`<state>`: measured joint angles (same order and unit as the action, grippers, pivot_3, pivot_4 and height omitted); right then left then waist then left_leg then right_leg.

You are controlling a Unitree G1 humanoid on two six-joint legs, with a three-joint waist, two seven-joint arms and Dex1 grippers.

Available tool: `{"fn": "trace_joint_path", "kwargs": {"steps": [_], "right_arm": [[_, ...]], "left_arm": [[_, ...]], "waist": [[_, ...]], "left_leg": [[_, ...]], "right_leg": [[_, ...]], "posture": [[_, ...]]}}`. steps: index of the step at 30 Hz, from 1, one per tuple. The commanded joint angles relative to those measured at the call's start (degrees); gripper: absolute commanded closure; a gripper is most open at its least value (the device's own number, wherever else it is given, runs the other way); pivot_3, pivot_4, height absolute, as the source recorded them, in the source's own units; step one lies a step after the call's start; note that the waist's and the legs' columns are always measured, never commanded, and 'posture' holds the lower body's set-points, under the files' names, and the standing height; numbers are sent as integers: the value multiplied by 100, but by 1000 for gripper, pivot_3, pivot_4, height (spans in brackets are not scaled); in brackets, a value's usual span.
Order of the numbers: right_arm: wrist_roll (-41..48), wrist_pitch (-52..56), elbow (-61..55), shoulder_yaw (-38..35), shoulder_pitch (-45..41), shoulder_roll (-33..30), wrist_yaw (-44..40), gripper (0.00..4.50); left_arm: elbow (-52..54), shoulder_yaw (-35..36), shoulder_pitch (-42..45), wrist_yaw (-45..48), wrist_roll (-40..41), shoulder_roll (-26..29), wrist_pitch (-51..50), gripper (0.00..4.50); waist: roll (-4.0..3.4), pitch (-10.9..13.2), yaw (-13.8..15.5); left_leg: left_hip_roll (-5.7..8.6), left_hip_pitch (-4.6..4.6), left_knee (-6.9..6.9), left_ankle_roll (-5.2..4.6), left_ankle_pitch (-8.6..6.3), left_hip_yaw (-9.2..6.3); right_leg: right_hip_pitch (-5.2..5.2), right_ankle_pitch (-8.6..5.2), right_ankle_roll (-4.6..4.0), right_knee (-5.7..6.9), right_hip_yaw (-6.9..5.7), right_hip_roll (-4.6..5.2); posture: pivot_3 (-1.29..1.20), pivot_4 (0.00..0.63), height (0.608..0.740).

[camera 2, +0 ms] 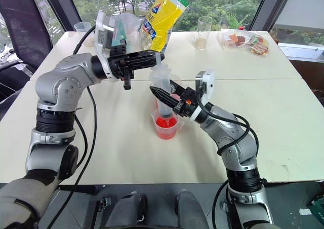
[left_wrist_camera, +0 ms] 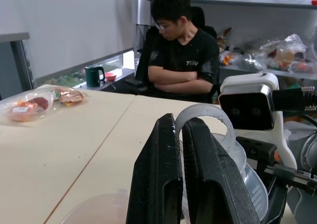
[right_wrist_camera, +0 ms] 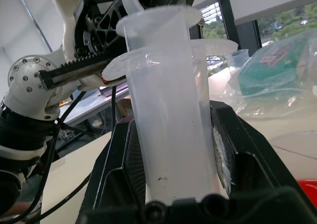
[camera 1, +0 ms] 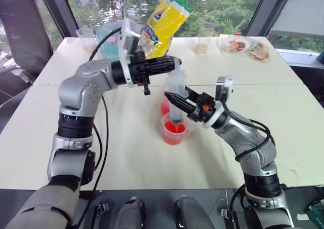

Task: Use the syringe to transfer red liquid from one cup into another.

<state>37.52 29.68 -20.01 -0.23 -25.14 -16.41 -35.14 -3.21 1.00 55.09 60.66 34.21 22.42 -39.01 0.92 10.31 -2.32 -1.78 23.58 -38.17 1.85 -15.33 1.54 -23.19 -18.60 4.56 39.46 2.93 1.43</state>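
Observation:
I should release the clear syringe from my right gripper on the bare table (camera 1: 233, 113) beside the cups, in front of the snack packets.
The clear syringe (camera 1: 177, 84) stands upright with its tip down in the front cup (camera 1: 174, 131), which holds red liquid (camera 1: 173, 129). A second cup (camera 1: 164, 106) showing red stands just behind it. My right gripper (camera 1: 170, 98) is shut on the syringe barrel (right_wrist_camera: 171, 125), coming in from the right. From the left, my left gripper (camera 1: 175, 64) reaches in at the syringe's top. It is shut on the plunger's clear ring (left_wrist_camera: 205, 116). Almost no liquid is inside the barrel.
A yellow bag (camera 1: 164, 21), a teal container (camera 1: 107, 40), clear cups with beige contents (camera 1: 202, 39) and snack packets (camera 1: 245, 46) line the table's far side. A person (left_wrist_camera: 181, 50) sits with arms folded past the table's end, near a green mug (left_wrist_camera: 93, 76).

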Motion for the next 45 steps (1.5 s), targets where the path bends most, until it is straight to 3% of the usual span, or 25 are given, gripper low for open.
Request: {"fn": "trace_joint_path", "kwargs": {"steps": [1, 18, 21, 28, 38, 42, 45], "right_arm": [[207, -152, -271, -251, -470, 81, 138, 3061], [454, 186, -474, -347, -566, 104, 288, 3061], [418, 180, -460, -305, -503, 92, 255, 3061], [403, 186, -444, -277, -431, 62, 234, 3061], [787, 507, -449, -541, -703, -58, 485, 3061], [1186, 1502, -88, -988, -1582, -528, 1250, 3061], [1311, 2445, 849, -1451, -2424, -1034, 1935, 3061]], "left_arm": [[358, -567, -191, 224, 80, -161, -191, 4465], [418, -523, -274, 160, 124, -31, -322, 4465], [373, -309, -184, 66, 205, 92, -419, 3478], [355, 148, -114, -88, 282, 546, -499, 97], [740, 670, -522, -357, 560, 1229, -721, 39], [869, 724, -723, -501, 601, 1275, -723, 39], [1027, 745, -888, -611, 694, 1241, -737, 39]], "waist": [[0, 0, 1], [0, 0, -1], [0, 0, -1], [0, 0, -7], [0, 0, -5], [0, 0, 2], [1, 0, 2]], "left_leg": [[0, 0, 0, 0, 0, 0], [0, 0, 0, 0, 0, 0], [0, 0, 0, 0, 0, 0], [0, 0, 0, 0, 0, 0], [-1, 0, 2, 0, 0, 0], [1, 0, -1, 0, 0, 0], [0, -1, 0, -1, 0, -1]], "right_leg": [[0, 0, 0, 0, 0, 0], [0, 0, 0, 0, 1, 1], [0, 0, 0, 0, 1, 1], [0, 0, 0, 0, 0, 1], [-1, 0, 0, 0, 1, 4], [0, 0, 0, 1, 0, 10], [0, 0, -1, 1, -1, 11]], "posture": [[0, 150, 740], [0, 150, 740], [0, 150, 740], [0, 150, 740], [0, 150, 740], [0, 150, 740], [0, 150, 740]]}}
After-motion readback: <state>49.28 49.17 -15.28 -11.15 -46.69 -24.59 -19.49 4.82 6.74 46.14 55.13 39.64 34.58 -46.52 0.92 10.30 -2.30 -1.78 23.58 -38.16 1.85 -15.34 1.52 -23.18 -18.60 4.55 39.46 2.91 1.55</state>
